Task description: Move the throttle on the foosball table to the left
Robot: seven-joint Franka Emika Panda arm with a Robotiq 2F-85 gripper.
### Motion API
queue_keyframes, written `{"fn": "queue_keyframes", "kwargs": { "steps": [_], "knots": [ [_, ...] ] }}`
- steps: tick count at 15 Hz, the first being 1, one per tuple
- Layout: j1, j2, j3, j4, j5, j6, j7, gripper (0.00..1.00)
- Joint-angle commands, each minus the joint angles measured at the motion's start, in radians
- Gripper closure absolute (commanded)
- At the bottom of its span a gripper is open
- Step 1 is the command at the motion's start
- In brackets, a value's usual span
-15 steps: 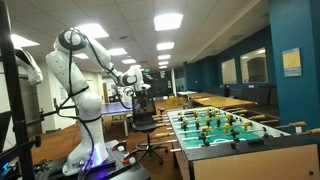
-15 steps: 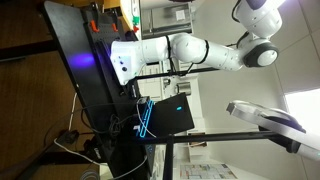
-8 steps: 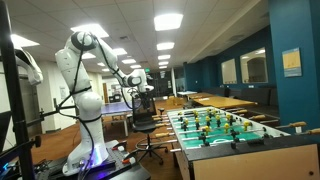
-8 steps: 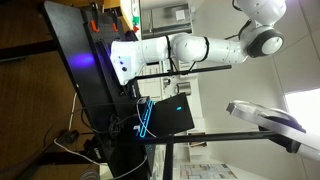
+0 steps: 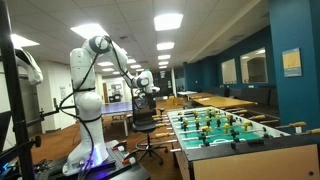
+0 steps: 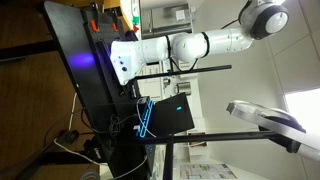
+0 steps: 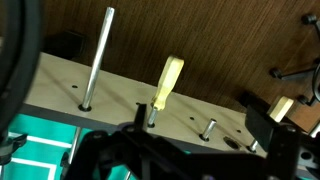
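The foosball table has a pale yellow handle point(image 5: 161, 125) point(image 7: 168, 80) between the bare metal rod and the short stub. My gripper closes on that handle next.
The foosball table point(image 5: 222, 131), with pale wood sides and a green playfield, stands at the right in an exterior view. My gripper point(image 5: 146, 87) hangs in the air beyond the table's near left end. In the wrist view the table's pale wood side point(image 7: 110, 92) fills the middle, with a bare metal rod point(image 7: 97, 55), a rod with a pale yellow handle point(image 7: 168, 78) and a short rod stub point(image 7: 209, 128) sticking out. My gripper point(image 7: 197, 122) is open and empty, its dark fingers on either side of the stub, apart from the handle. A strip of green playfield point(image 7: 28, 160) shows at bottom left.
A black office chair point(image 5: 146, 128) stands between the robot base and the foosball table. Plain wooden tables point(image 5: 225, 101) stand behind. In the rotated exterior view the arm point(image 6: 200, 45) reaches over a black stand point(image 6: 90, 90) with a laptop point(image 6: 170, 113).
The arm has swung toward the foosball table: its elbow and gripper have moved right in the exterior view, and the upper joint has risen in the rotated view.
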Motion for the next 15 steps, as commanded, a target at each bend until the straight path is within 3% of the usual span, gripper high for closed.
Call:
{"fn": "queue_keyframes", "kwargs": {
  "steps": [1, 7, 15],
  "knots": [
    [0.013, 0.088, -0.016, 0.133, -0.04, -0.033, 0.081, 0.0],
    [0.063, 0.242, -0.073, 0.275, -0.116, -0.08, 0.293, 0.0],
    [0.123, 0.372, -0.141, 0.38, -0.118, -0.141, 0.483, 0.0]
  ]
}}
